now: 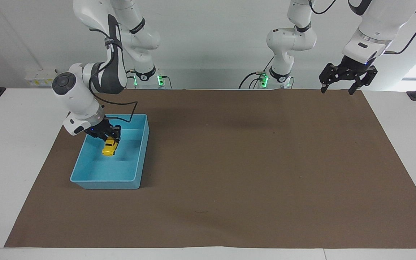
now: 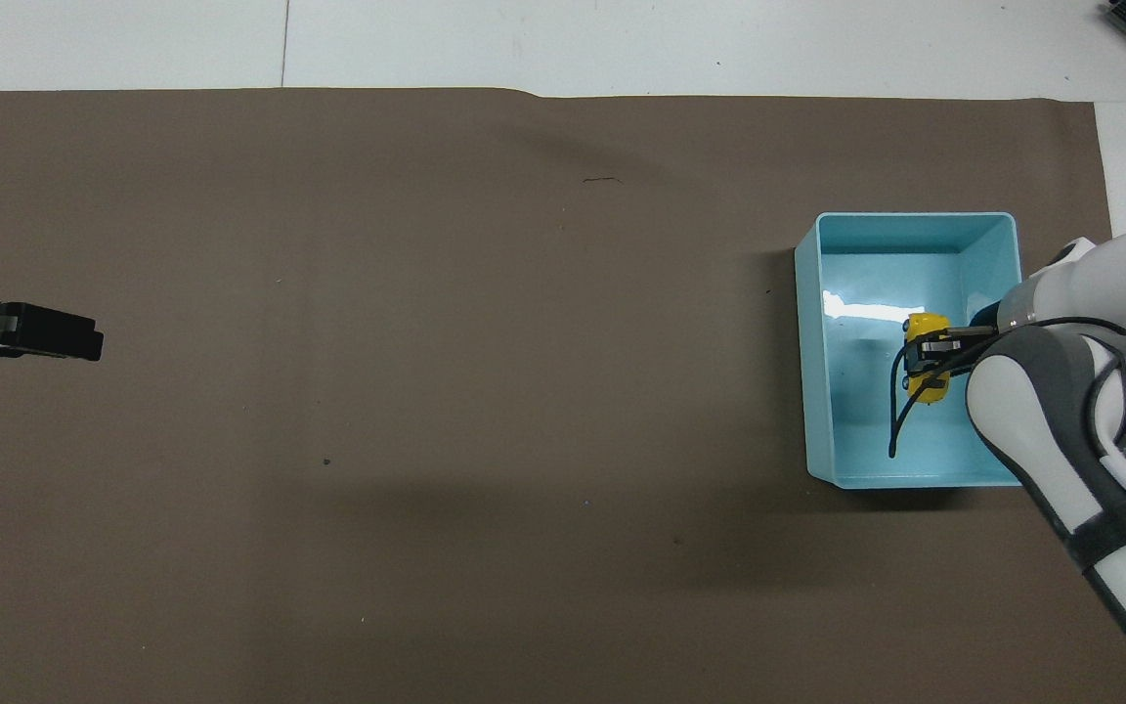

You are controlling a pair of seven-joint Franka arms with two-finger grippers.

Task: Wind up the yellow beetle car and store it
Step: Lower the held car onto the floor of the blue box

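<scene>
The robot's right gripper should release the yellow beetle car on the bottom of the blue tray next to the shiny white streak (image 2: 894, 382).
The yellow beetle car (image 1: 109, 147) (image 2: 927, 358) is a tiny bright yellow toy held inside the blue tray (image 1: 85, 177) (image 2: 815, 391), low over its floor. My right gripper (image 1: 111, 140) (image 2: 925, 356) is shut on the car and reaches down into the tray from the right arm's end of the table. Whether the car's wheels touch the tray floor I cannot tell. My left gripper (image 1: 338, 90) (image 2: 84, 344) hangs open and empty over the mat's edge at the left arm's end, waiting.
A brown mat (image 1: 247, 162) (image 2: 426, 391) covers most of the white table. The tray stands on the mat at the right arm's end. A black cable (image 2: 900, 420) loops from the right wrist over the tray.
</scene>
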